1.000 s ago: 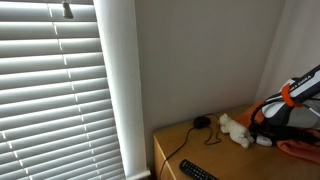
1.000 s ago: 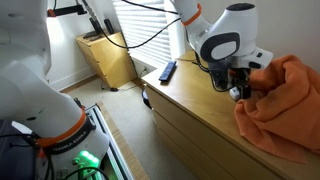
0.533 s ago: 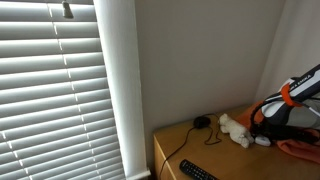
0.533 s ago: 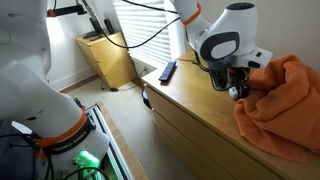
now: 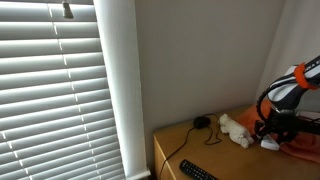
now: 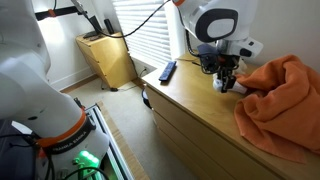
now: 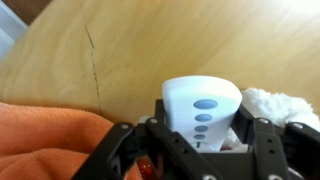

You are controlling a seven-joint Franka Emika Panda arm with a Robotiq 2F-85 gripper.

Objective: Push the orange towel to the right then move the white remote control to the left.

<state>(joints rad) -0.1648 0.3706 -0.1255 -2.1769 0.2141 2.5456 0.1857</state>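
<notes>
Next, my gripper lets go of the white remote control on the top of the dresser, close beside the black remote (image 5: pixel 220 171).
The white remote control (image 7: pixel 203 108), with blue oval buttons, stands between my jaws in the wrist view. My gripper (image 7: pixel 203 132) is shut on it, one finger at each side. In an exterior view the gripper (image 6: pixel 227 80) holds the remote just above the wooden dresser top (image 6: pixel 185 100), a little left of the crumpled orange towel (image 6: pixel 285 100). From the opposite side, the gripper (image 5: pixel 274 133) shows at the right edge with the towel (image 5: pixel 305 151) beyond it. The towel (image 7: pixel 45 145) also fills the wrist view's lower left.
A black remote (image 6: pixel 167 71) lies near the dresser's far corner and also shows as a black remote (image 5: pixel 197 171) at the front edge. A white fluffy toy (image 5: pixel 236 129) and a small black object (image 5: pixel 202 122) with a cable sit by the wall. Window blinds (image 5: pixel 50 90) stand beside the dresser.
My gripper has shut on the white remote control and drawn away from the towel, and the arm has risen. The towel has stayed where it was.
</notes>
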